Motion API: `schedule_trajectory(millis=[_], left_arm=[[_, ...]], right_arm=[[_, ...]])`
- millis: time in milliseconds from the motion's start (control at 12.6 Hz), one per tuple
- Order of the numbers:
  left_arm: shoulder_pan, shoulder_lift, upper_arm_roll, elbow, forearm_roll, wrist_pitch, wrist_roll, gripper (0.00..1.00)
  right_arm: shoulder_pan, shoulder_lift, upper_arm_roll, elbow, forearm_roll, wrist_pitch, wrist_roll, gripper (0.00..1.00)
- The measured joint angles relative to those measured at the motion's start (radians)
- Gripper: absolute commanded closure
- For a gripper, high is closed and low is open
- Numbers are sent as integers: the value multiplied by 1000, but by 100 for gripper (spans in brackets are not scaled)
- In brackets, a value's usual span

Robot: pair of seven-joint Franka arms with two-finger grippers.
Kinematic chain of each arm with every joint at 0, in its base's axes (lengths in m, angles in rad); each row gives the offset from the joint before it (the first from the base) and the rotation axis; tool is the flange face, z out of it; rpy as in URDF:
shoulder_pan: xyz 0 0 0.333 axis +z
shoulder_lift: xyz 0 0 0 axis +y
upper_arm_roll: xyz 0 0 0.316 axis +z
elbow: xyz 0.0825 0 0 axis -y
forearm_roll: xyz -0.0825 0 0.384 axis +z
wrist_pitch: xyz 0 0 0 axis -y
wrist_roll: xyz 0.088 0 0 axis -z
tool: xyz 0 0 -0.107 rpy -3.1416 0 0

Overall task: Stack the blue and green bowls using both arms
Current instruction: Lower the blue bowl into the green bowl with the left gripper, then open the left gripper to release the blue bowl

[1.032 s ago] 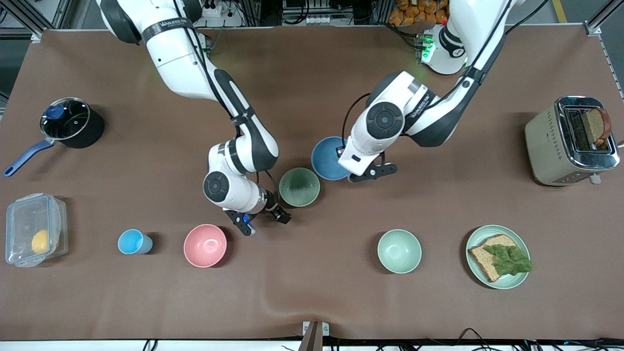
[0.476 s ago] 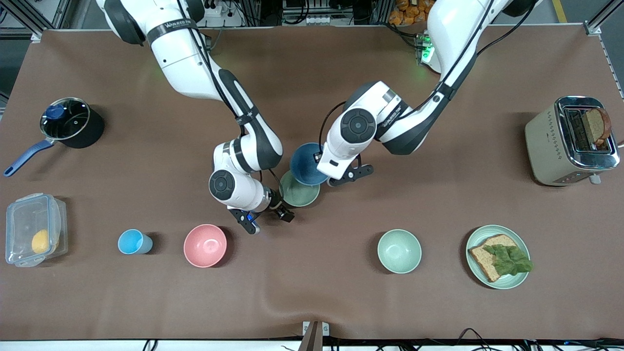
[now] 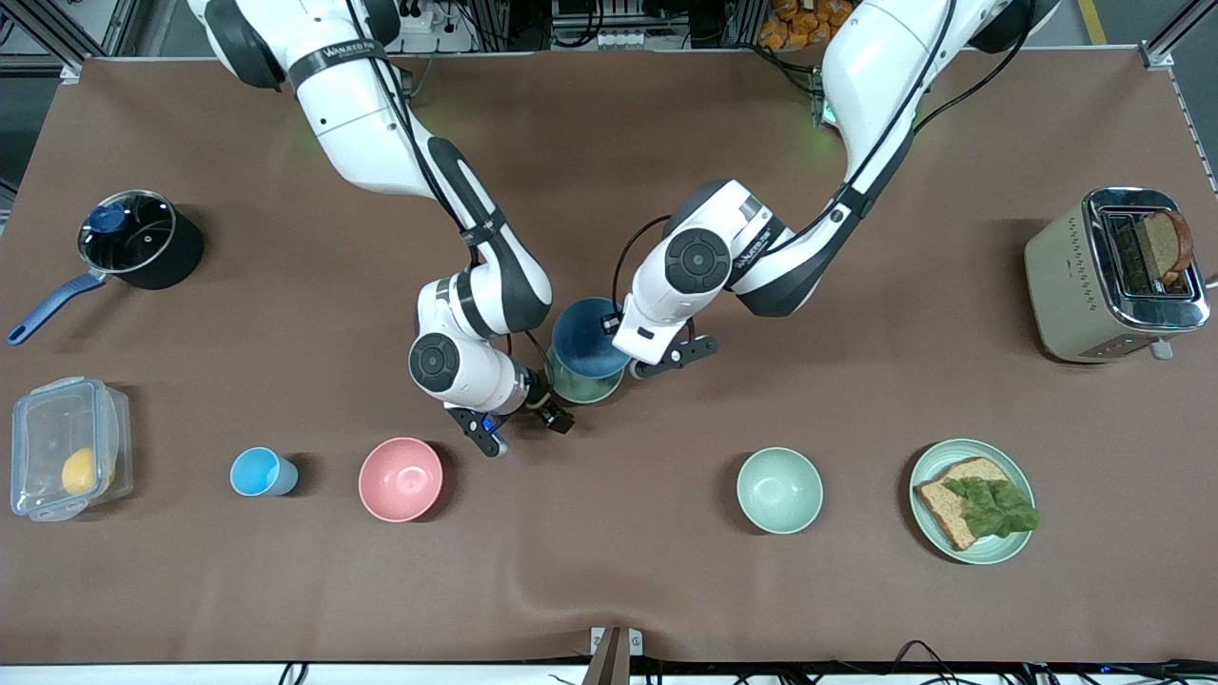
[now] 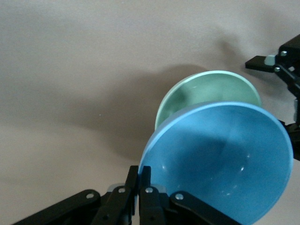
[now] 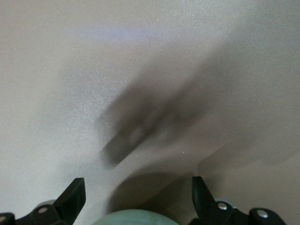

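The robot's left gripper will release the blue bowl inside the green bowl (image 3: 584, 362) (image 4: 210, 111) next to the robot's open right gripper.
My left gripper (image 3: 617, 335) is shut on the rim of the blue bowl (image 3: 585, 336) and holds it in the air over the green bowl (image 3: 569, 389), covering most of it. In the left wrist view the fingers (image 4: 139, 171) pinch the blue bowl (image 4: 220, 164) at its rim, and the green bowl (image 4: 201, 91) shows past it on the table. My right gripper (image 3: 521, 428) is open and empty, low beside the green bowl, toward the right arm's end. In the right wrist view the open gripper (image 5: 137, 187) has the green bowl's rim (image 5: 133, 219) at the picture's edge.
Nearer the front camera stand a pink bowl (image 3: 401, 479), a light-blue cup (image 3: 259, 472), a mint bowl (image 3: 779, 490) and a plate with bread (image 3: 971, 500). A toaster (image 3: 1113, 276) is at the left arm's end; a pot (image 3: 133, 238) and a plastic box (image 3: 67, 447) are at the right arm's end.
My left gripper has carried the blue bowl from beside the green bowl to over it. My right gripper has stayed open beside the green bowl, hardly moving.
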Motion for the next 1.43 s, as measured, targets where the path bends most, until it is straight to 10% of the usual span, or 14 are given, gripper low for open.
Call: schedule_trajectory(millis=[1429], left_arm=[[-53, 82, 59, 16, 2, 108, 0, 100]], right_arm=[[-36, 4, -16, -4, 5, -11, -1, 0]])
